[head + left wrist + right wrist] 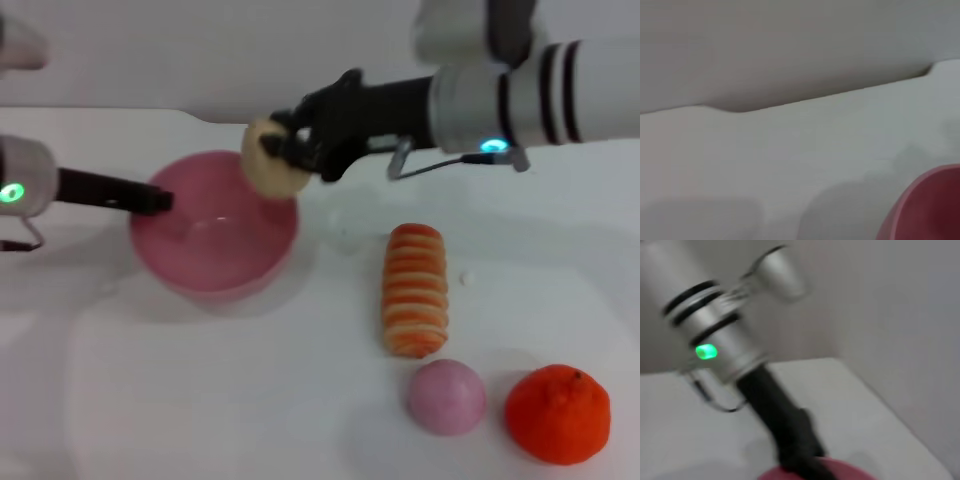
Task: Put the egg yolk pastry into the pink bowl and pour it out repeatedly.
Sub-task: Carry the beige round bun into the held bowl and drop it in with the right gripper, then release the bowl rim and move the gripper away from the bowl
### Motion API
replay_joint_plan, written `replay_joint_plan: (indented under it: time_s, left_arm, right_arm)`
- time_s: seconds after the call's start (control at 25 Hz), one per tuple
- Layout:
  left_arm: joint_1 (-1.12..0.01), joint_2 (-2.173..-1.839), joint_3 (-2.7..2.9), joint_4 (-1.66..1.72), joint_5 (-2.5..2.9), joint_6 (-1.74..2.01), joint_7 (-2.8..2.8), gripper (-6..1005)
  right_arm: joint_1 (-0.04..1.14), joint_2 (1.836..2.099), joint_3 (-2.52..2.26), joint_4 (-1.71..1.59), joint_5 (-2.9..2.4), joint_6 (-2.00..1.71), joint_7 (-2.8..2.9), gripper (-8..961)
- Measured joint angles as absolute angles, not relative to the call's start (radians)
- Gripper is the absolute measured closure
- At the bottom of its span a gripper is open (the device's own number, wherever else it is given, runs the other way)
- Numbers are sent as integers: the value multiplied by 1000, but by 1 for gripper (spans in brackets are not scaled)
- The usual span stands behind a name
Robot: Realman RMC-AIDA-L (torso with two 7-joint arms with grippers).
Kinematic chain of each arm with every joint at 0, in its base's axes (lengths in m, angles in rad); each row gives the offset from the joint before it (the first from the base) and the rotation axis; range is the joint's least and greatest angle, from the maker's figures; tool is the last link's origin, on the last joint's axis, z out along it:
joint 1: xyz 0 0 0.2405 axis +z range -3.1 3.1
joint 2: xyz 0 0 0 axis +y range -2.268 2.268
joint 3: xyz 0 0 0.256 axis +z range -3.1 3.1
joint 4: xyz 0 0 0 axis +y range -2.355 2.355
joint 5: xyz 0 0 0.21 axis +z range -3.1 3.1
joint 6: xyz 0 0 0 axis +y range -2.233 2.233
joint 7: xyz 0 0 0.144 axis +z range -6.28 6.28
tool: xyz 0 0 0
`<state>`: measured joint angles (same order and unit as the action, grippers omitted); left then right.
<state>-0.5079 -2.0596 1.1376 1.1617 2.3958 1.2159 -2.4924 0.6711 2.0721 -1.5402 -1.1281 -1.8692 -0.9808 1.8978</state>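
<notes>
Next, my left gripper sets the pink bowl down and lets it go on the white table (288,304) close beside the orange-striped bread roll. The bowl is still held above the white table.
The pink bowl (213,235) is held above the white table at the left; its rim also shows in the left wrist view (927,205) and in the right wrist view (840,473). My right gripper (283,147) is shut on the pale beige egg yolk pastry (270,162) and holds it just above the bowl's far right rim. My left gripper (158,201) reaches in from the left and sits at the bowl's left rim; the right wrist view shows this arm's black gripper (802,460) on the rim. The bowl looks empty inside.
A long orange-striped bread roll (414,290) lies right of the bowl. A small pink ball (446,396) and an orange tangerine (557,413) sit at the front right. The table's back edge meets a grey wall (790,45).
</notes>
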Motion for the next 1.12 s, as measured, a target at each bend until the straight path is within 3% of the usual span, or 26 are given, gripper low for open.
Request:
replay_joint_plan:
  time_s: [0.28,0.48,0.72,1.12]
  left_arm:
    - [-555,-2063,1213,1161,2395,1201,-2539,999]
    - [-561,-2063,1217,1164,2394,1203,-2554,999]
    - [-548,-2064,1266,1162,2380,1206,-2562,999]
    - [-529,-2066,1397,1074,2319,1149,-2572,999]
  right_arm:
    - [709,2071,-1571,-1133,-1883,-1079,1907,767]
    - [672,2073,-1553,-1181,-1924,-1107,1938,588]
    - [601,2080,-1464,-1238,-1937,-1086,1943,443]
    - [526,2084,-1317,-1214,-1919,-1080,1941,442]
